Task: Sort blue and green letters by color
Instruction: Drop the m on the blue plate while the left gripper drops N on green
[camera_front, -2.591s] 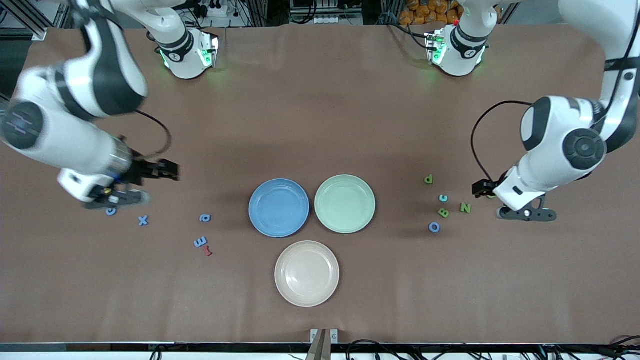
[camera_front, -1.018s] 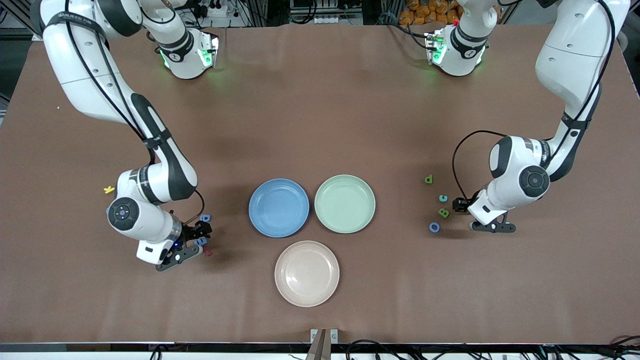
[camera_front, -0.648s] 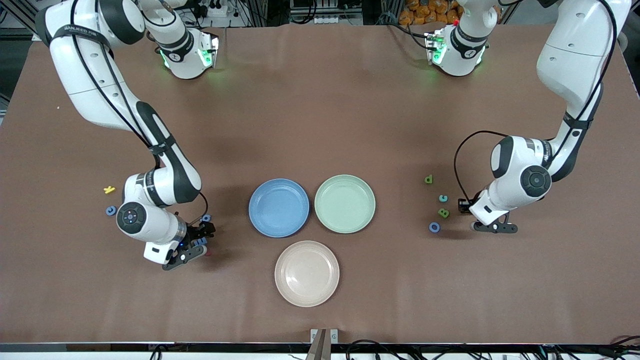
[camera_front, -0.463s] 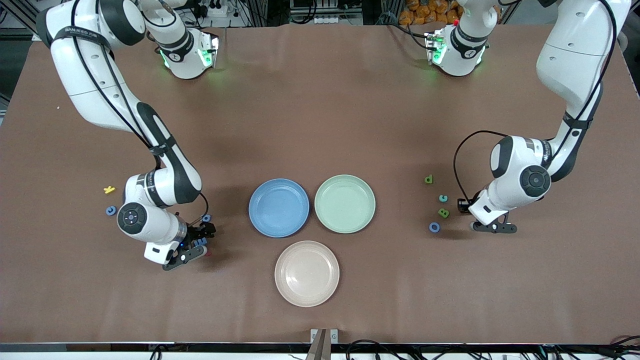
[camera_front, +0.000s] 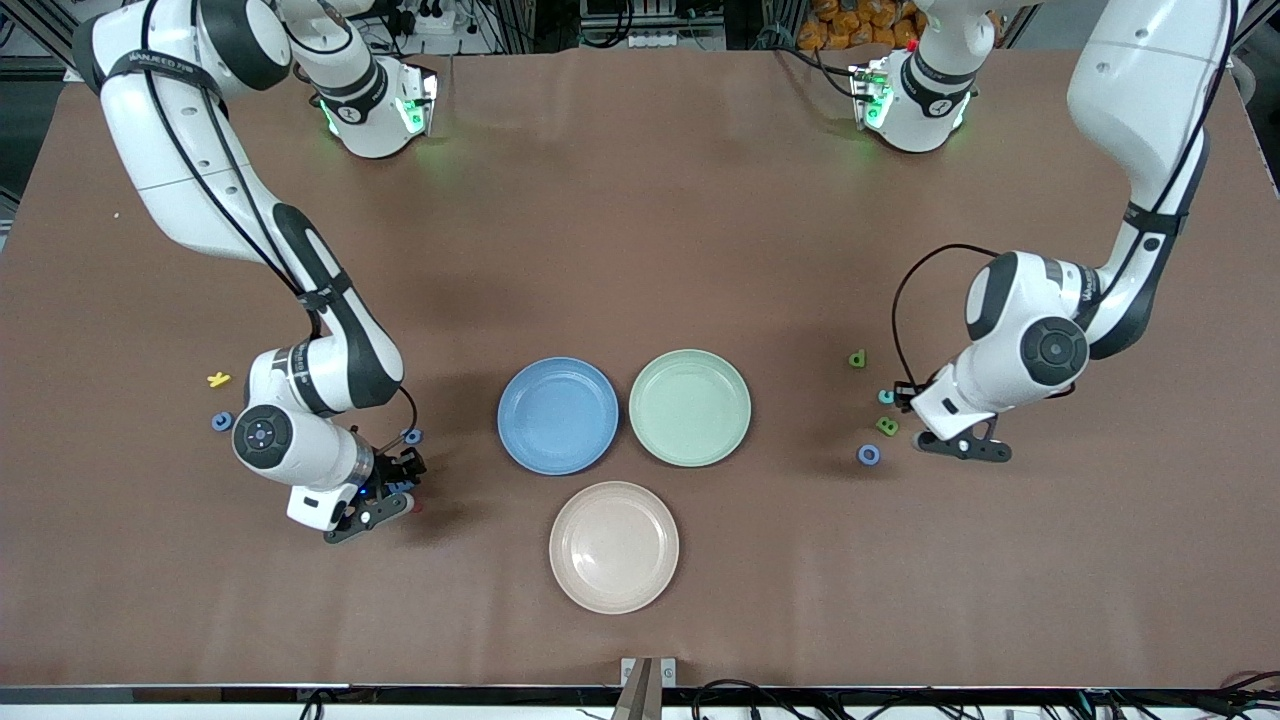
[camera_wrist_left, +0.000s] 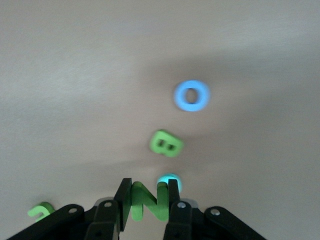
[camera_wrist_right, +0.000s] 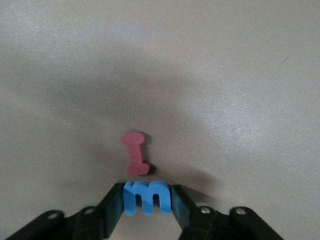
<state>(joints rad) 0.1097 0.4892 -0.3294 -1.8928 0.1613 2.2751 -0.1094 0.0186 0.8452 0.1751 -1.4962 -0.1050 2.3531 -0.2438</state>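
Next, I open my left gripper and let go of the green N, now held over a teal c, on the green plate (camera_front: 696, 380), toward the plate's rim that is farthest from the beige plate.
My right gripper (camera_front: 400, 478) is shut on a blue letter (camera_wrist_right: 147, 199), low at the table beside a dark red letter (camera_wrist_right: 135, 153). My left gripper (camera_front: 903, 397) is shut on a green N (camera_wrist_left: 150, 205) and holds it over a teal c (camera_front: 886, 397). A green B (camera_front: 887, 426), a blue O (camera_front: 869, 455) and a green d (camera_front: 857, 358) lie near it. The B (camera_wrist_left: 166, 143) and the O (camera_wrist_left: 192, 95) also show in the left wrist view. Another blue letter (camera_front: 412, 437) and a blue ring letter (camera_front: 222, 421) lie near the right arm.
A blue plate (camera_front: 558, 415) and a green plate (camera_front: 690, 407) stand side by side mid-table, with a beige plate (camera_front: 614, 547) nearer to the camera. A yellow letter (camera_front: 218, 379) lies toward the right arm's end.
My left gripper has moved a little toward the plates with the green N in it. My right gripper has come down low and shut on the blue letter.
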